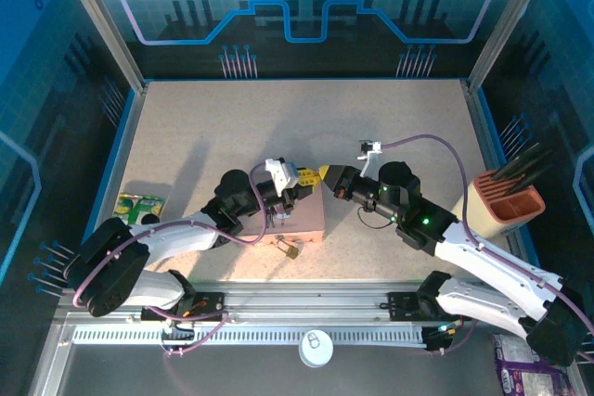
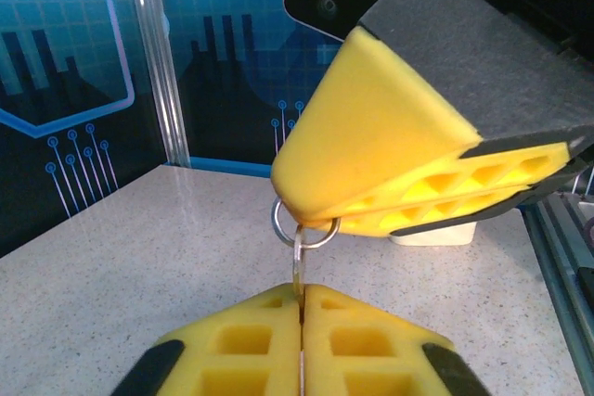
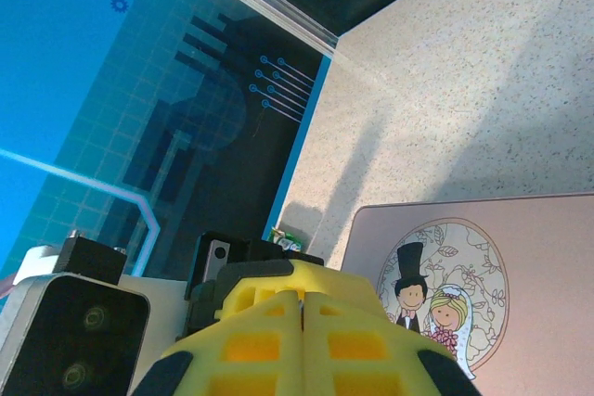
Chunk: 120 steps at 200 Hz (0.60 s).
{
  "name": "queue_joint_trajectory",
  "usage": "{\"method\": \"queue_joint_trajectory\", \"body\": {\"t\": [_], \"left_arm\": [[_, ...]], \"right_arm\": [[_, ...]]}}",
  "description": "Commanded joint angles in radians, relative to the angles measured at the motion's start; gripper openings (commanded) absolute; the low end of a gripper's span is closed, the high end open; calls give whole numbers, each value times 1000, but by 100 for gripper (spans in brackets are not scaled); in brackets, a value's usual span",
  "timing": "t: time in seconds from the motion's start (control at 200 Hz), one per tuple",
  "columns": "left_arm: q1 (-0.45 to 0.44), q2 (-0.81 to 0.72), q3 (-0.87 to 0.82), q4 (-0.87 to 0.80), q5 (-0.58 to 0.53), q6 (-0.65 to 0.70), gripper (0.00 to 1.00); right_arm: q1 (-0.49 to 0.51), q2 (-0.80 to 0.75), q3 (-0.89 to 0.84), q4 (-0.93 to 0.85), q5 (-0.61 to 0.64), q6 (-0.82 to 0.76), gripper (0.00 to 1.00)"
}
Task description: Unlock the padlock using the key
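Next, I open my right gripper and take the key's head (image 2: 299,259) with it, because it pinches only the ring while the key's blade sits in my left gripper.
The tiny brass padlock (image 1: 292,250) is at the front edge of the pink tin (image 1: 306,222), apart from both grippers. Above the tin's far edge the two grippers meet tip to tip. My left gripper (image 1: 304,177) (image 2: 303,299) is shut on the key (image 2: 298,261), a thin metal blade seen edge-on and sticking up from between its yellow fingertips. The key hangs on a small silver ring (image 2: 277,222). My right gripper (image 1: 325,173) (image 2: 311,215) (image 3: 303,296) is shut, with the ring's upper part hidden under its tips. The tin's cartoon-couple lid (image 3: 520,257) lies below.
A green packet (image 1: 139,204) lies at the table's left edge. A brown holder with black tools (image 1: 509,197) stands at the right edge. The holder's cream side shows behind the right arm, and a white round cap (image 1: 316,348) rests on the front rail.
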<state>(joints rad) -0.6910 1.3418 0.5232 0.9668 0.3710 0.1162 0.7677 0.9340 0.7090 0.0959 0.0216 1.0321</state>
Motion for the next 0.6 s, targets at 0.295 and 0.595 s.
{"method": "queue_joint_trajectory", "body": {"t": [0.295, 0.595], "left_arm": [[-5, -54, 98, -241, -50, 207, 0], [-9, -87, 199, -527, -186, 695, 0]], "right_arm": [[4, -38, 46, -164, 97, -10, 26], [-168, -68, 77, -334, -61, 49, 40]]}}
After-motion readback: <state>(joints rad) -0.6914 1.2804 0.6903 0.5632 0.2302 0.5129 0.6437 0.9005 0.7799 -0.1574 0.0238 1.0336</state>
